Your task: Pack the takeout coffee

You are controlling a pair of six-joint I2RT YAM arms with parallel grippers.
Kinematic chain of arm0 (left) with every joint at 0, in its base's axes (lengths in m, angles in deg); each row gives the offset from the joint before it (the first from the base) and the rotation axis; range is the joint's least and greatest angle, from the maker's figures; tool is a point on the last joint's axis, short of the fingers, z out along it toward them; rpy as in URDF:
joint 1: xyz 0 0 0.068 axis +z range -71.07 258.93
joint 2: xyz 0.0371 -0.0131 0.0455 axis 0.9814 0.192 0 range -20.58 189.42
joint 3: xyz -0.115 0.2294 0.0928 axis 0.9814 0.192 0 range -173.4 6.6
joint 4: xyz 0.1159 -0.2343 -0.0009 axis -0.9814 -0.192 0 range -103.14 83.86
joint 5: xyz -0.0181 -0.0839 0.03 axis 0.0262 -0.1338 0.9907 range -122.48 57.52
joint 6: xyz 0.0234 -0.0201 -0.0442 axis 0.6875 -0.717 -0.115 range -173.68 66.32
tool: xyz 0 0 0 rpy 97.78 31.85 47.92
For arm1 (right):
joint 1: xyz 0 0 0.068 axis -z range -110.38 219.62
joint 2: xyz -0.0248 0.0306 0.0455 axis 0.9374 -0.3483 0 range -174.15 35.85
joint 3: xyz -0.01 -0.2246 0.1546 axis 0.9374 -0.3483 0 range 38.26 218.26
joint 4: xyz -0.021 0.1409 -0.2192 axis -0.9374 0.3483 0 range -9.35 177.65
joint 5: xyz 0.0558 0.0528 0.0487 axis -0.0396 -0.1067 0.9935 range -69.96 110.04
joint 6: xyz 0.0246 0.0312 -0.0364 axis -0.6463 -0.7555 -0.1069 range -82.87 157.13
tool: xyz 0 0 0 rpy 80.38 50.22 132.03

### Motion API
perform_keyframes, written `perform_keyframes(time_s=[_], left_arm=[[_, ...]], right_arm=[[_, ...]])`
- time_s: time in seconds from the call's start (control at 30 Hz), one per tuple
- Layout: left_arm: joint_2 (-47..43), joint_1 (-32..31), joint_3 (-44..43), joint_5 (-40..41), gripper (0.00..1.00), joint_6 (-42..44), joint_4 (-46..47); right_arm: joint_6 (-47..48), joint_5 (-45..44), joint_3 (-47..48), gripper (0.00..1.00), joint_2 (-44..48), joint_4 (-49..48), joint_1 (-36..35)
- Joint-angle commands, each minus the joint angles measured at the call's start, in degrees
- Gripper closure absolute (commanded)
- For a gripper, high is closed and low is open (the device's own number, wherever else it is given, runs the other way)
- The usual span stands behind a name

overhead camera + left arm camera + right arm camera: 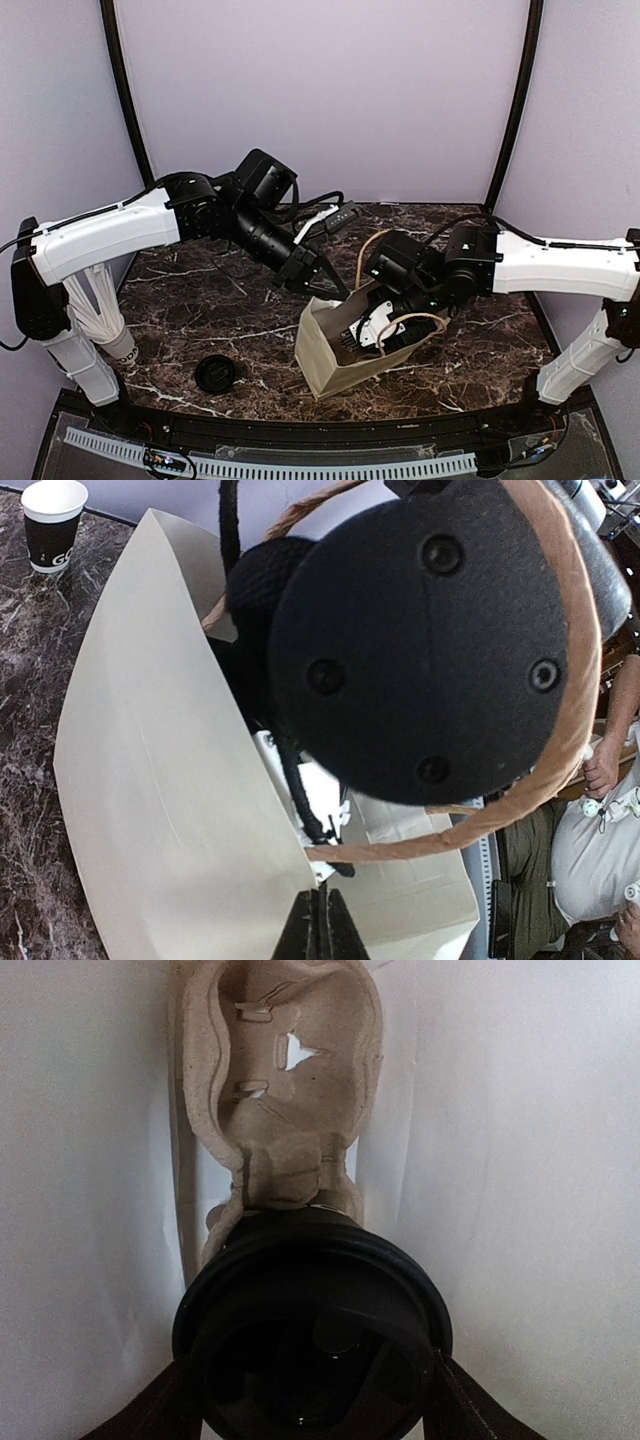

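Note:
My right gripper should release the takeout coffee in the pulp cup carrier (371,319) (312,1325), next to the carrier's empty hollow, inside the cream paper bag.
The takeout coffee (312,1330), a black cup with a black lid, sits between my right gripper's fingers (470,1405) inside the cream paper bag (335,365). My right gripper (372,326) is shut on it, reaching down into the bag's mouth. A pulp cup carrier (290,1080) lies just beyond the cup inside the bag. My left gripper (318,280) is shut on the bag's rim, and the left wrist view (322,925) shows it pinching the paper edge. The bag wall (170,780) fills that view.
A matching black cup with a bare white rim (52,525) stands at the far right, behind my right arm. A loose flat black lid (215,373) lies on the marble table (200,300). The bag's brown handles (570,710) loop round my right wrist.

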Motion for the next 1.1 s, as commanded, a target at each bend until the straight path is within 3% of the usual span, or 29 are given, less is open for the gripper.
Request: perform_keyframes(time_s=[0.0, 0.13, 0.23, 0.3, 0.47, 0.5, 0.53, 0.77, 1.07], left_arm=[[-0.4, 0.8, 0.4, -1.1, 0.85, 1.7, 1.1], [-3.6, 2.3, -0.4, 3.8, 0.59, 2.4, 1.8], [-7.0, 4.6, 0.2, 11.2, 0.45, 3.0, 3.3], [-9.1, 6.6, 2.6, 15.8, 0.40, 2.0, 6.2], [-11.1, 13.8, 16.7, 20.4, 0.39, -6.3, 22.8], [-7.9, 16.6, 22.0, 19.9, 0.41, -12.3, 29.7], [-5.6, 16.8, 23.3, 19.6, 0.41, -12.8, 30.9], [6.5, 14.9, 24.4, 13.9, 0.44, -17.0, 39.3], [17.1, 9.1, 20.7, 8.0, 0.45, -14.5, 40.6]], right_arm=[[-1.4, 1.9, 1.1, 0.97, -2.7, 1.6, 1.6], [-1.5, 3.4, 2.7, 0.97, -4.1, 2.1, 2.2], [-2.0, 5.5, 4.0, 0.97, -4.8, 2.8, 3.2], [-2.5, 7.7, 5.2, 0.97, -5.7, 3.6, 4.3], [-3.0, 11.9, 4.3, 0.98, -6.4, 1.9, 7.0], [-3.2, 12.4, 2.0, 0.98, -5.9, -0.3, 7.5], [-3.3, 12.4, 1.3, 0.98, -5.7, -1.1, 7.7], [-6.3, 16.5, -2.8, 1.00, -5.1, -5.8, 7.8], [-10.3, 21.2, -6.9, 1.00, -5.7, -7.9, 8.5]])
